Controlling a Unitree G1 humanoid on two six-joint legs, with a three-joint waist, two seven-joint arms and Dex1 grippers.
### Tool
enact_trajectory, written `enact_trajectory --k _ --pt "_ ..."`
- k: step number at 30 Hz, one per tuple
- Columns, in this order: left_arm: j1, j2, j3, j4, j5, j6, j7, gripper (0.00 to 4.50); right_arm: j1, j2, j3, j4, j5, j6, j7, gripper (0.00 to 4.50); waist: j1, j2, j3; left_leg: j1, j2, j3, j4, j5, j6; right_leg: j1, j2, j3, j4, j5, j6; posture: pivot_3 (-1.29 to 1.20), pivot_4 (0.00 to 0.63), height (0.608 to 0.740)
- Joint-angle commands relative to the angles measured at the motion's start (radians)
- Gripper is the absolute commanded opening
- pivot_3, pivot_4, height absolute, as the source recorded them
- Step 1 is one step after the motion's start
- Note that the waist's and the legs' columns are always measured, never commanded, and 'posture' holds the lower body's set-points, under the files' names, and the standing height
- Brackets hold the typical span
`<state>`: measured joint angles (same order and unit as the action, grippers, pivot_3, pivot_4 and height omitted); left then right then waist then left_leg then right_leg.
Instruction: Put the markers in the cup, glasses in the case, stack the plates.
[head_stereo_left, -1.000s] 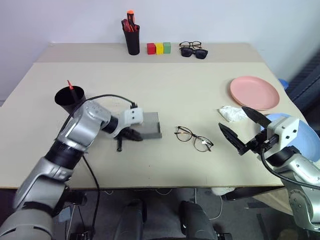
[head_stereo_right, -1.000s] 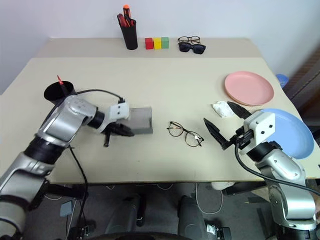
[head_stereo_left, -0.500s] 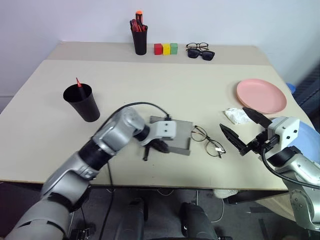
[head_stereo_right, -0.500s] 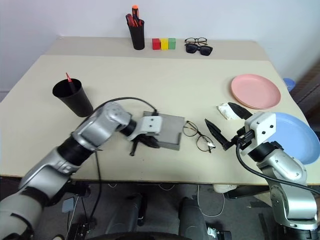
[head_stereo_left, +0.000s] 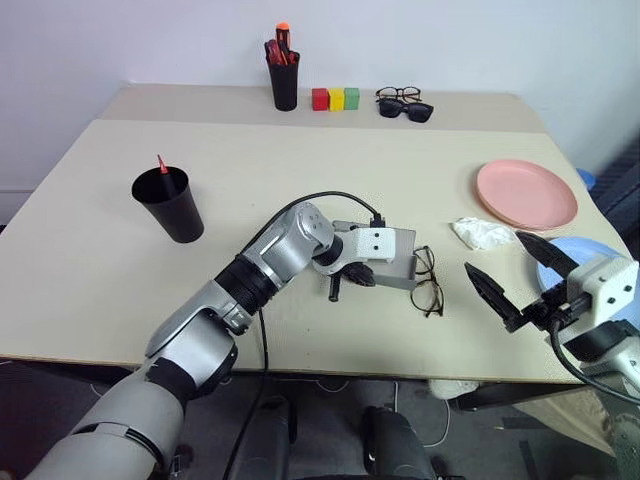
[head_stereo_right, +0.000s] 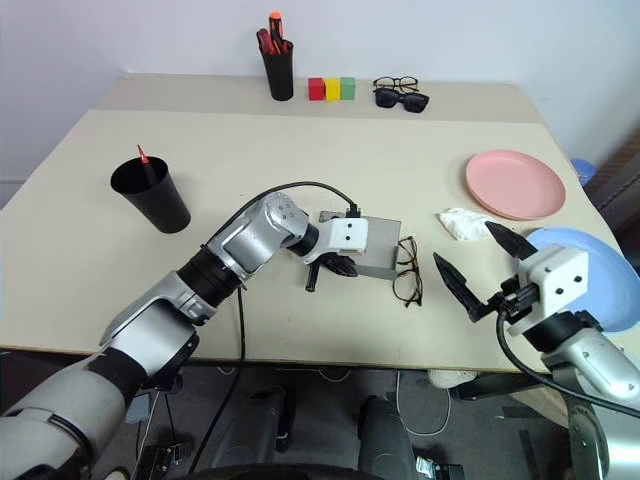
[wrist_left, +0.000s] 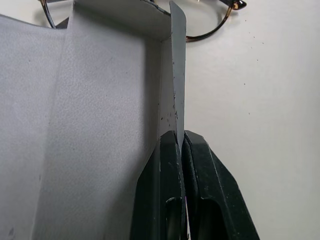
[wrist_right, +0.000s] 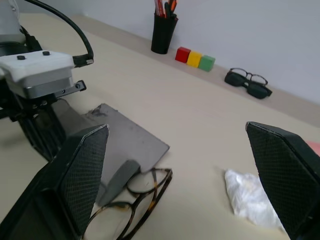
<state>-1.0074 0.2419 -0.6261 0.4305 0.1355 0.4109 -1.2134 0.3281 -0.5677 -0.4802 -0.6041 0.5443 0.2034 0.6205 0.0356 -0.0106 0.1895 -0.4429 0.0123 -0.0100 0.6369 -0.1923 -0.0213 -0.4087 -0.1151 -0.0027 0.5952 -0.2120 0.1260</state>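
Note:
The grey case will be put down by my left gripper a short gap from the tortoiseshell-framed glasses (head_stereo_left: 342, 243), toward the black cup.
The grey case (head_stereo_left: 393, 262) lies flat and open near the table's front middle. My left gripper (wrist_left: 179, 135) is shut on a thin upright edge of it. The tortoiseshell-framed glasses (head_stereo_left: 427, 282) lie against the case's right end, touching it. My right gripper (head_stereo_left: 492, 250) hovers open to the right of the glasses, with nothing between its fingers. The black cup (head_stereo_left: 168, 203) stands at the left with a red marker (head_stereo_left: 160, 163) in it. The pink plate (head_stereo_left: 527, 193) sits at the right, and the blue plate (head_stereo_right: 605, 265) lies nearer, partly behind my right hand.
A crumpled white tissue (head_stereo_left: 482, 232) lies between the glasses and the pink plate. At the back stand a black pen holder (head_stereo_left: 284, 80), three coloured blocks (head_stereo_left: 335, 98) and two other pairs of glasses (head_stereo_left: 405, 103). The table's front edge runs close below the case.
My left gripper has dragged the case to the right until it meets the glasses, which have turned. My right gripper has drawn back a little to the right. The camera has also shifted.

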Motion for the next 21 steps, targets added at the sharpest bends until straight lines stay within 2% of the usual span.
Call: enact_trajectory --k 1,7,10,21 --pt "0.032 0.067 0.040 0.004 0.003 -0.066 -0.011 0.04 0.084 -0.010 -0.072 -0.065 0.055 0.002 0.047 4.50 -0.005 0.000 0.000 0.000 0.000 0.000 -0.001 0.000 0.000 0.000 0.000 0.000 0.000 0.000 0.000 0.00 0.150 0.740" --pt "0.086 0.151 0.081 -0.067 -0.009 -0.068 -0.035 0.04 0.351 0.013 -0.189 -0.107 0.125 -0.003 0.176 4.50 -0.013 0.001 -0.001 0.001 0.001 0.000 -0.003 0.000 0.000 -0.001 0.000 0.000 0.000 0.000 0.000 0.00 0.150 0.740" --pt "0.107 0.179 0.091 -0.107 -0.013 -0.035 -0.042 0.04 0.430 0.033 -0.215 -0.121 0.150 -0.012 0.206 4.50 -0.025 0.001 -0.001 0.001 0.001 0.000 -0.004 0.000 0.000 -0.001 0.000 0.000 0.000 0.000 0.000 0.00 0.150 0.740" --pt "0.129 0.202 0.097 -0.175 -0.016 0.029 -0.060 0.04 0.456 0.032 -0.232 -0.138 0.145 0.000 0.190 4.50 -0.024 0.002 -0.001 0.000 0.002 0.001 -0.005 -0.002 -0.004 -0.002 0.000 0.000 -0.003 -0.001 0.002 0.00 0.150 0.740"
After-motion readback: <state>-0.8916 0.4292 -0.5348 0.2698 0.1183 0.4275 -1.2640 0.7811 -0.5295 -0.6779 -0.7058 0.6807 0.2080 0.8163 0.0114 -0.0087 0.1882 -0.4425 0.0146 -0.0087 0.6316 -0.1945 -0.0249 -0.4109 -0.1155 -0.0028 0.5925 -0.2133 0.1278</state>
